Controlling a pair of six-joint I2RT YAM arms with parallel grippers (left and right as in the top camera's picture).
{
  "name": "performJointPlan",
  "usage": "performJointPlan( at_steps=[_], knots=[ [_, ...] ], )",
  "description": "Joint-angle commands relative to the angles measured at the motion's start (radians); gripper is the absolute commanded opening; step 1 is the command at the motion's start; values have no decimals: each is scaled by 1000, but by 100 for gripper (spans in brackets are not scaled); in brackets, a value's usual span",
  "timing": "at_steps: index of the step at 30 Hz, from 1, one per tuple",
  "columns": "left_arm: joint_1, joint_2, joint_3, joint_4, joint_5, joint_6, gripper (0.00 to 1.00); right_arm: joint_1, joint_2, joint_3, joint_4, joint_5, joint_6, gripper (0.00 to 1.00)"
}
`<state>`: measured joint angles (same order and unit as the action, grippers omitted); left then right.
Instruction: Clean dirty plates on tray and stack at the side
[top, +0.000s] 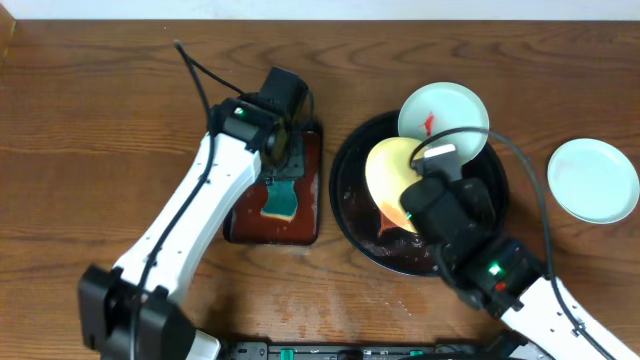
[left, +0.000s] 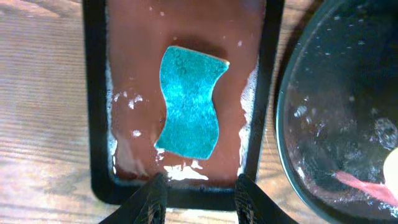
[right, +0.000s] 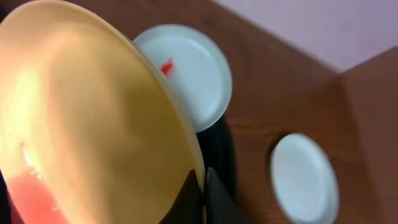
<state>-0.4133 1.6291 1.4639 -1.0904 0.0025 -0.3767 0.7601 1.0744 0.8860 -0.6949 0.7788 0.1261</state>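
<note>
My right gripper is going to release the pale yellow plate on top of the clean white plate (top: 597, 180) (right: 304, 179) on the table.
The pale yellow plate (top: 392, 170) with a red smear is tilted up over the round black tray (top: 345, 195); my right gripper (top: 418, 188) is shut on its rim, as the right wrist view shows: gripper (right: 203, 180), plate (right: 93, 124). A white plate with a red smear (top: 445, 115) rests on the tray's far rim (right: 186, 68). A clean white plate (top: 592, 180) lies on the table at the right (right: 305, 180). My left gripper (left: 199, 190) is open above the far end of the reddish-brown tray, behind the blue sponge (left: 188, 102).
The rectangular reddish-brown tray (top: 308, 215) holds soapy water and the sponge (top: 281, 198), left of the black tray. In the left wrist view the wet black tray's rim (left: 283, 143) lies just right of it. Wooden table all around.
</note>
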Motion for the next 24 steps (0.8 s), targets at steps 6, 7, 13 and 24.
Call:
performJointPlan(
  at_steps=[6,7,13,24],
  knots=[
    [3,-225,6,-51,14,9,49,158,50,4,3,237,-103,1],
    [3,-245,6,-58,14,9,50,169,56,4,3,257,-103,1],
    [3,-345,6,-87,13,9,81,265,78,4,7,433,-102,1],
    [3,-356,6,-87,13,9,82,315,78,4,59,503,-189,1]
  ],
)
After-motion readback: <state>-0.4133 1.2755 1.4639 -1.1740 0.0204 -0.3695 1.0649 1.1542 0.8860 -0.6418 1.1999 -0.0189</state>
